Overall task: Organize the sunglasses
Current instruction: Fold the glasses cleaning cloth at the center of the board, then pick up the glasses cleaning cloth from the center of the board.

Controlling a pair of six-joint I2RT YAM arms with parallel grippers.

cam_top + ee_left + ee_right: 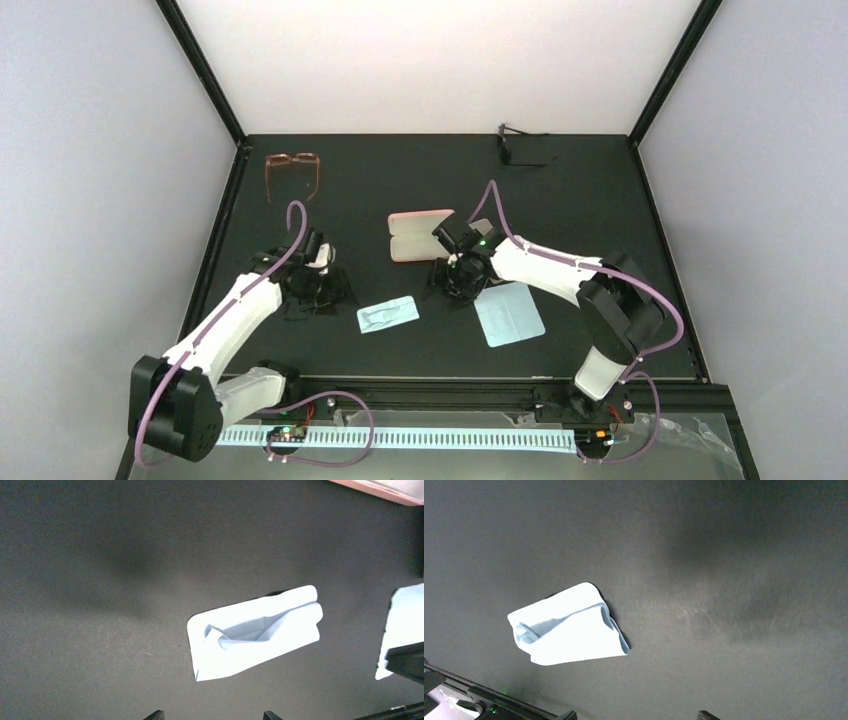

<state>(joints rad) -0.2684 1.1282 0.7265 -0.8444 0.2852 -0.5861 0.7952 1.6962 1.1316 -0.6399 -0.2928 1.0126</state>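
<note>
The folded light-blue cloth has a crumpled fold on top and loose layers, so my right gripper should pinch the cloth's open end [621, 644] and draw it nearer.
The sunglasses [520, 146], thin and black, lie at the far back edge of the table, away from both arms. They do not show in either wrist view. My left gripper [318, 284] hovers over the left middle of the table; in its wrist view the left gripper [214, 715] is open with only bare mat between the fingertips [155, 715]. My right gripper [456, 284] hangs just in front of the open pink case [420, 235]. Seen from its wrist, the right gripper [638, 715] is open and holds nothing.
A folded light-blue cloth [388, 314] [255, 632] [569, 632] lies between the two grippers. A flat light-blue cloth [509, 313] [402, 625] lies to its right. Pink-framed glasses [292, 170] sit at the back left. A corner of the pink case [385, 487] shows in the left wrist view.
</note>
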